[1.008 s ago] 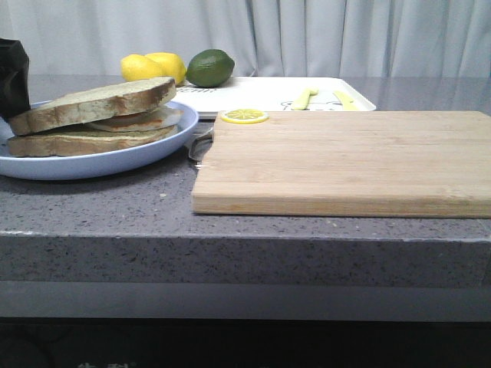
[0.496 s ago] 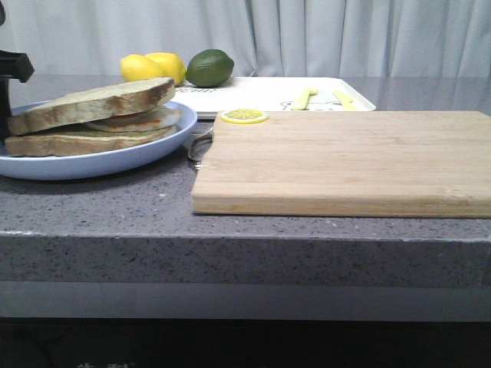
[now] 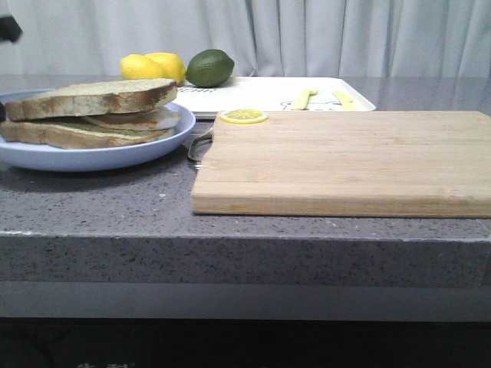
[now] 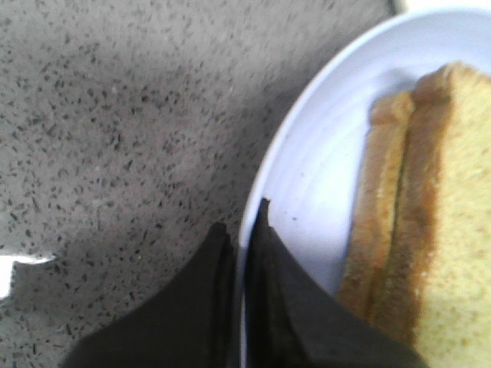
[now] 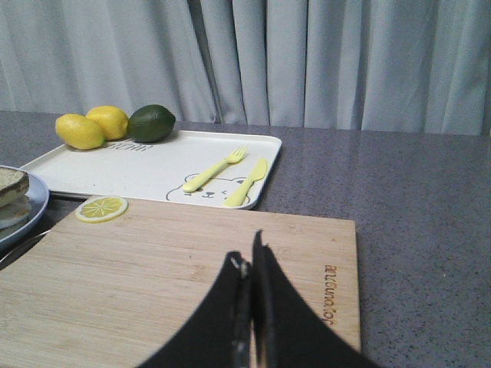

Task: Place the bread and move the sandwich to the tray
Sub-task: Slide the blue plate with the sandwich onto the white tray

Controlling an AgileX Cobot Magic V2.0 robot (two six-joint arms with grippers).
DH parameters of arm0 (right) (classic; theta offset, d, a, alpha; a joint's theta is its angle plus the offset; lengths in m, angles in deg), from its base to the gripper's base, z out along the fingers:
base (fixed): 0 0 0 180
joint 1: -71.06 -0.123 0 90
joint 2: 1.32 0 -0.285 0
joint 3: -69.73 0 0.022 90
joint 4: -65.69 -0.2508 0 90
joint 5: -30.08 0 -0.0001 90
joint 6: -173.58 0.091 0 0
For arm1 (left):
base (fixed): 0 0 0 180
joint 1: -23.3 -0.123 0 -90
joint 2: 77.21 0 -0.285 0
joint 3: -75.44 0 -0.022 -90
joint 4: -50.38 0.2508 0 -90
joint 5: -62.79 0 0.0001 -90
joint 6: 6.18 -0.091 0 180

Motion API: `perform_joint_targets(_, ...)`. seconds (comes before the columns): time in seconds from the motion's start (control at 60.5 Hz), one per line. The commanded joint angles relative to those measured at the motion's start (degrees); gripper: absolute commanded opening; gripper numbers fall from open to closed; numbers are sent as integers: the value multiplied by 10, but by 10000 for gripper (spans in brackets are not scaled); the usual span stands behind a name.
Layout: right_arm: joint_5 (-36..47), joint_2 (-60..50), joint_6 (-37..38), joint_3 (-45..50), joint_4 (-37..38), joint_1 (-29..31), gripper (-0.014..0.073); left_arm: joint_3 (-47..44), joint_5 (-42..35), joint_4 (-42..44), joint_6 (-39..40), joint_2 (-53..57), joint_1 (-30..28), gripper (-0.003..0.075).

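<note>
The robot's left gripper should release the pale blue plate on the cream tray (image 3: 225,91), between the avocado and the lemon slice.
The sandwich (image 3: 84,123) lies on a round pale blue plate (image 3: 157,144) at the left: a thick bread (image 3: 92,96) slice on top, white-and-orange egg (image 3: 149,118) under it, and a flatter slice below. In the left wrist view my left gripper (image 4: 242,218) is shut on the plate's rim (image 4: 265,184), one finger outside and one inside, beside the sandwich's crust (image 4: 391,230). The cream tray (image 3: 261,93) sits at the back centre. My right gripper (image 5: 249,249) is shut and holds nothing, hovering over the cutting board (image 5: 169,268).
A wooden cutting board (image 3: 345,161) fills the middle and right, with a lemon slice (image 3: 244,116) on its far left corner. Two lemons (image 3: 149,67) and an avocado (image 3: 209,67) rest on the tray's far left. Something metallic (image 3: 198,144) lies between plate and board.
The plate with the sandwich has risen a little and levelled out, shifting slightly left. The left arm's dark body has moved up and nearly out of the front view.
</note>
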Motion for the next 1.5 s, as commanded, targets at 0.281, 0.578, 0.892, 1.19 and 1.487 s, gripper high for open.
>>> perform_joint_targets(0.281,48,4,-1,-16,-6,0,-51,94,71,-225,-104,30,-96,-20)
perform_joint_targets(0.578,48,4,-1,-16,-6,0,-51,315,99,-225,-21,-100,2,-20)
perform_joint_targets(0.892,48,4,-1,-16,-6,0,-51,711,201,-170,92,-347,80,-20)
perform_joint_targets(1.19,44,4,-1,-16,-6,0,-51,890,242,-176,106,-496,91,-20)
perform_joint_targets(1.487,43,4,-1,-16,-6,0,-51,894,194,-178,100,-539,91,-20)
